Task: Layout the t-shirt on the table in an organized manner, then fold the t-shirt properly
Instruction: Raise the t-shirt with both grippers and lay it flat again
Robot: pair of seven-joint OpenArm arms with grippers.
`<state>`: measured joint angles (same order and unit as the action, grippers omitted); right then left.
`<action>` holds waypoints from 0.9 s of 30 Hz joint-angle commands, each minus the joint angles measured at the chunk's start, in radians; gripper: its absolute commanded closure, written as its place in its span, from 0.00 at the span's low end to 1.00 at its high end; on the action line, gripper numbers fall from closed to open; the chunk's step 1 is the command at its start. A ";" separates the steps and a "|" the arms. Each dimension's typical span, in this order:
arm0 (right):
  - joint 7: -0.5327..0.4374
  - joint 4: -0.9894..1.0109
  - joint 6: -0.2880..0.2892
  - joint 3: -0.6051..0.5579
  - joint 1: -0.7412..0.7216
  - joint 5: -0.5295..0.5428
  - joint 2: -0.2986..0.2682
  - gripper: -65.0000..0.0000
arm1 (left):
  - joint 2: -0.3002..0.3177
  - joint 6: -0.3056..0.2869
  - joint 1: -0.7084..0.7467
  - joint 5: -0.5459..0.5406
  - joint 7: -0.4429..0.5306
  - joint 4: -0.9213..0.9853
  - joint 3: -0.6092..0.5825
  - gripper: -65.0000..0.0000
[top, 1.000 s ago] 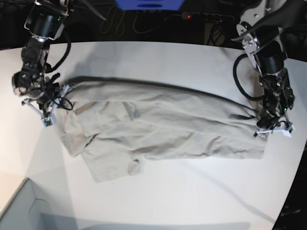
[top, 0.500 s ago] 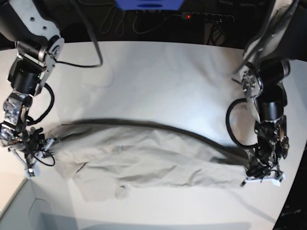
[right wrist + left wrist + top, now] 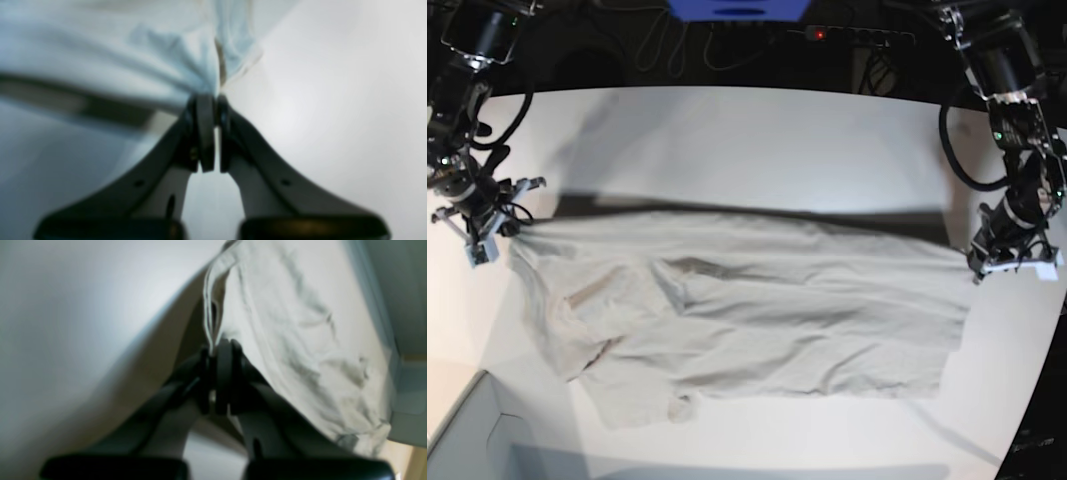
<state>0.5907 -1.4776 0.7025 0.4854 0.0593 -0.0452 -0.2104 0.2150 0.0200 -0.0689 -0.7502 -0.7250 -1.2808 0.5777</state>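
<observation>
My left gripper is going to let go of the t-shirt's end on the bare white table [image 3: 987,160] beyond its dark shadow, toward the cables.
The t-shirt [image 3: 747,310], a plain beige-grey cloth, is stretched across the white table [image 3: 757,140] between my two grippers. Its top edge is pulled taut and casts a dark shadow behind it. Its lower part spreads wrinkled toward the near side, with a sleeve bunched at the lower left. My left gripper [image 3: 980,262] is shut on the shirt's right end, and the left wrist view shows the seamed edge [image 3: 210,306] pinched at the left gripper's [image 3: 215,353] tips. My right gripper [image 3: 507,228] is shut on the left end. In the blurred right wrist view, cloth [image 3: 133,50] bunches at the right gripper's [image 3: 211,100] tips.
A pale box corner [image 3: 477,440] sits at the near left. Behind the table's curved far edge lie cables, a power strip [image 3: 847,35] and a blue object [image 3: 737,8]. The table's right edge runs close to my left arm.
Both grippers have moved up, pulling the shirt with them. The cloth now lies wider and flatter than before.
</observation>
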 commanded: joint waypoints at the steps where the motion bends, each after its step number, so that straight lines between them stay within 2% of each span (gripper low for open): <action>1: -0.004 -0.016 -0.004 0.020 0.018 0.018 -0.014 1.00 | 0.014 -0.009 0.014 -0.024 0.018 -0.026 0.021 1.00; 5: -0.004 -0.015 -0.004 0.069 0.073 0.041 0.015 1.00 | 0.013 -0.016 0.096 -0.056 0.018 -0.007 0.092 1.00; 14: -0.005 -0.018 -0.004 0.089 0.142 0.041 0.065 1.00 | 0.019 -0.016 0.166 -0.059 0.017 -0.004 0.104 1.00; 24: -0.005 -0.018 -0.004 0.083 0.215 0.041 0.064 1.00 | 0.014 -0.016 0.206 -0.059 0.017 0.005 0.106 1.00; 27: -0.030 -0.018 -0.004 0.089 0.219 0.041 0.064 0.90 | 0.014 -0.016 0.206 -0.059 0.009 0.003 0.106 1.00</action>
<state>0.5770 -1.4776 0.7025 0.5667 0.2779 -0.0177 -0.1326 0.2134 0.0078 0.1417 -0.7982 -0.7235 -1.2629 0.6777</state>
